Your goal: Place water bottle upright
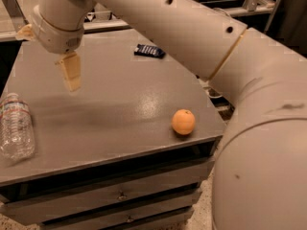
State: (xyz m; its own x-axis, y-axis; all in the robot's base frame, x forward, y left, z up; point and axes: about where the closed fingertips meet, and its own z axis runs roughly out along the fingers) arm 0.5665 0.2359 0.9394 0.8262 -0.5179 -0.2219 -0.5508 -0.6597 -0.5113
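Observation:
Next, I close my gripper on the cap end [13,99] of the water bottle, which must come up.
The water bottle [17,127] is clear ribbed plastic with a white label band. It lies on its side at the left edge of the grey table [120,104], cap end pointing toward the back. My gripper [71,74] hangs from the cream wrist over the table's left-middle, to the right of the bottle and further back, apart from it. It points down and carries nothing that I can see.
An orange [183,121] sits near the table's front right corner. A dark blue packet [149,51] lies at the back of the table. My large cream arm [249,109] fills the right side of the view. Drawers [120,195] sit under the tabletop.

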